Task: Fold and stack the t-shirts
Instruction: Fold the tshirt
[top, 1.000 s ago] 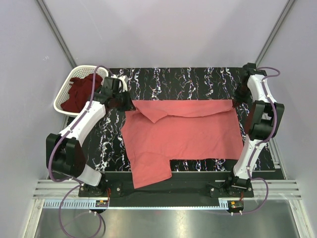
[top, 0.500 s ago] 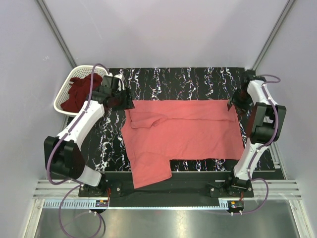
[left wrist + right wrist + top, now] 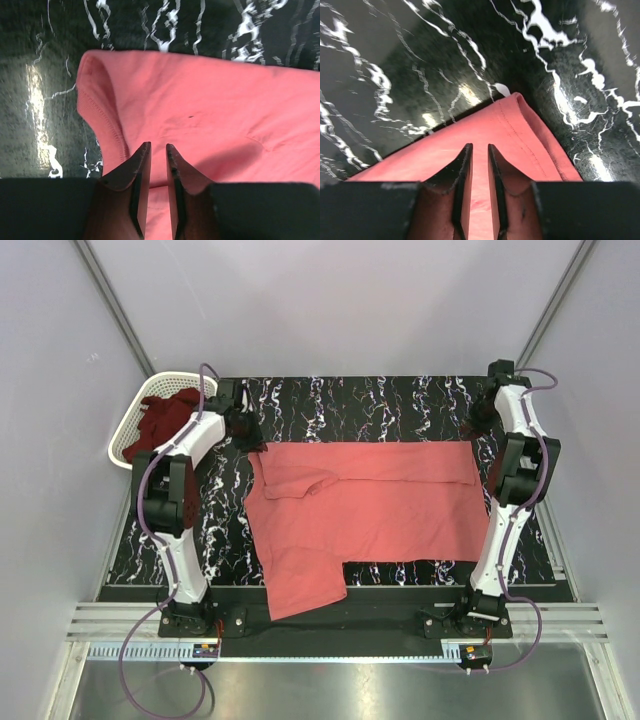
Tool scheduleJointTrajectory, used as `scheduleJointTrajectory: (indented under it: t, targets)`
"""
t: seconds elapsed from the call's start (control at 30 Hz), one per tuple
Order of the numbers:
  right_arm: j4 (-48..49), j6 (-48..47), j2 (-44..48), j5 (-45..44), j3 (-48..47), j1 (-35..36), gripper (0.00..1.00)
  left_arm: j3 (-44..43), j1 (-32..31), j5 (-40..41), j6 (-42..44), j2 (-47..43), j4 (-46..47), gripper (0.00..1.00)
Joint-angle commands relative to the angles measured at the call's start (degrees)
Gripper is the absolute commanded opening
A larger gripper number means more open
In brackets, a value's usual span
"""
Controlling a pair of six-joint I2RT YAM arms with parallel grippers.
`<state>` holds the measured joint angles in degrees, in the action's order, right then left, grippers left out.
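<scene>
My left gripper's empty, nearly shut fingers are over cloth inward of the salmon-pink t-shirt's corner. Next, I open them and pinch that far corner (image 3: 104, 67) before I fold.
The salmon-pink t-shirt (image 3: 370, 500) lies spread flat on the black marbled table (image 3: 380, 400), with one sleeve hanging over the near edge. My left gripper (image 3: 248, 432) hovers at its far left corner, the jaws a narrow gap apart and empty; in the left wrist view the gripper (image 3: 157, 146) is just above the cloth (image 3: 210, 100). My right gripper (image 3: 477, 428) hovers at the far right corner, also slightly open and empty; in the right wrist view the gripper (image 3: 477, 146) is over the shirt's hem (image 3: 520, 130). The dark maroon t-shirt (image 3: 160, 430) lies crumpled in the basket.
The white lattice basket (image 3: 118, 445) sits off the table's far left corner, close beside my left arm. Grey walls enclose the table on three sides. Bare table shows beyond the shirt's far edge and along both sides.
The shirt's far edge, held up and folded over a second ago, now lies flat. Both grippers have let go and pulled back toward the far corners.
</scene>
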<state>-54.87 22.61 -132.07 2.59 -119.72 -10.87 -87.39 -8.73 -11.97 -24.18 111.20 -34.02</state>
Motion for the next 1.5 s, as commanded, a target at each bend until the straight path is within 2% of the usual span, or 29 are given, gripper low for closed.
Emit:
scheduleJointTrajectory:
  t: [0.0,0.23,0.47,0.57,0.6,0.63,0.73,0.77,0.83,0.9,0.93,1.0,1.07,1.13,1.17,1.23,1.27,1.33,1.47]
  targets:
    - [0.03,0.68,0.76,1.54,0.8,-0.11,0.24,-1.29,0.12,-1.92,-1.83,-0.55,0.36,0.23]
    - [2.66,-0.11,-2.92,1.63,0.63,-0.11,0.22,-4.71,1.26,-2.01,-2.01,7.18,-0.61,0.25]
    - [-0.58,-0.28,-11.18,1.54,-9.29,-0.11,0.24,-15.43,3.45,-2.71,-1.39,17.82,-5.62,0.25]
    - [-2.94,-0.9,-10.76,0.58,-13.6,-0.03,0.3,-17.8,3.72,-0.79,0.36,16.87,-6.32,0.35]
    - [-4.0,-1.08,-10.32,0.05,-16.22,0.41,0.36,-17.55,3.64,-0.17,1.06,15.73,-6.58,0.48]
    - [-5.32,-1.08,-9.88,-0.56,-17.55,0.68,0.41,-16.94,3.63,0.1,1.33,14.41,-6.5,0.54]
    - [-9.19,-0.29,-5.58,-2.24,-18.8,2.52,0.58,-12.91,3.63,-0.51,1.34,8.09,-5.89,0.64]
    - [-10.33,-0.03,-2.61,-2.24,-18.36,3.31,0.6,-11.15,3.55,-1.38,1.16,4.24,-5.36,0.64]
    - [-11.48,0.68,0.31,-2.24,-16.17,6.55,0.66,-6.33,3.2,-1.66,0.81,0.36,-4.3,0.66]
    - [-11.66,0.68,4.53,0.99,-12.23,9.54,0.67,-3.41,2.58,-1.83,0.46,-4.55,-3.78,0.65]
    - [-11.57,1.12,5.93,2.32,-10.38,13.91,0.66,-1.57,2.32,-2.53,-0.07,-6.15,-3.6,0.65]
    - [-8.25,1.82,10.85,6.96,-2.83,18.32,0.66,3.26,2.05,-3.5,-0.68,-10.45,-2.9,0.63]
    - [-3.59,3.13,15.69,8.56,4.97,24.3,0.62,8.52,1.35,-4.38,-0.95,-13.27,-2.28,0.59]
    - [0.45,6.63,18.67,13.65,10.45,27.21,0.58,11.97,0.56,-5.69,-1.65,-16.87,-0.35,0.58]
    - [4.73,8.05,19.3,17.5,15.35,29.92,0.52,13.81,0.47,-6.22,-2.09,-17.67,0.35,0.57]
    - [9.14,10.96,20.01,18.85,18.72,32.22,0.49,17.42,0.12,-8.15,-3.06,-18.99,2.29,0.55]
    - [10.21,11.66,20.27,19.2,21.61,32.67,0.43,18.13,-0.14,-8.51,-3.24,-19.09,2.73,0.52]
    - [11.1,14.12,21.76,16.76,24.0,31.27,0.39,18.14,-1.19,-8.43,-2.98,-19.09,2.82,0.51]
    - [9.79,12.2,23.96,11.75,27.43,22.94,0.43,17.44,-1.64,-8.34,-3.41,-17.78,3.78,0.51]
